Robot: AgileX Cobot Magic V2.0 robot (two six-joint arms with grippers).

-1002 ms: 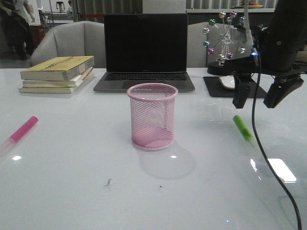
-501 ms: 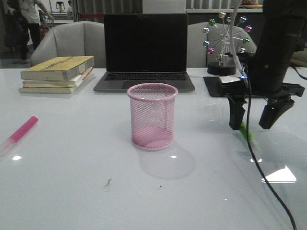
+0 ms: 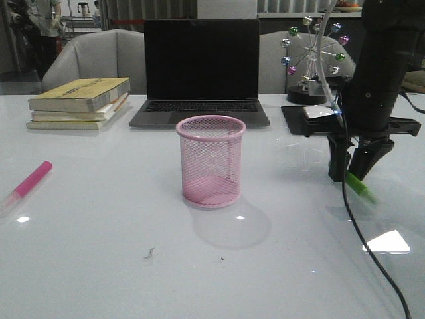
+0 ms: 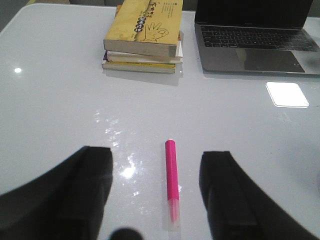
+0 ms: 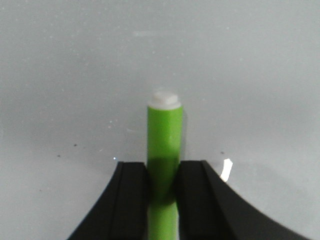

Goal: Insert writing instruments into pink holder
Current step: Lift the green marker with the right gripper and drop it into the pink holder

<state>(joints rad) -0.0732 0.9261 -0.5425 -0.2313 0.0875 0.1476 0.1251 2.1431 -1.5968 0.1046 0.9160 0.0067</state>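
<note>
I need to let go of the green marker with my right gripper inside the pink mesh holder (image 3: 208, 150), so that it leans on the holder's rim toward the books.
The pink mesh holder (image 3: 211, 161) stands upright in the middle of the table, with nothing in it. To its right my right gripper (image 3: 348, 177) is down at the table and shut on the green marker (image 3: 359, 185); in the right wrist view the green marker (image 5: 164, 140) runs between both fingers with its whitish end pointing away. The pink marker (image 3: 28, 183) lies flat at the table's left edge. My left gripper (image 4: 156, 175) hovers open above the pink marker (image 4: 172, 175), which lies between the fingers but nearer one of them. The left arm is out of the front view.
A stack of books (image 3: 80, 102) sits at the back left and an open laptop (image 3: 201, 70) behind the holder. A mouse pad with a mouse (image 3: 315, 114) and a ferris-wheel ornament (image 3: 312, 53) are at the back right. A black cable (image 3: 358, 232) hangs from the right arm.
The right gripper came down from above the table onto the green marker and closed its fingers on it. The marker's visible end now points towards the front right.
</note>
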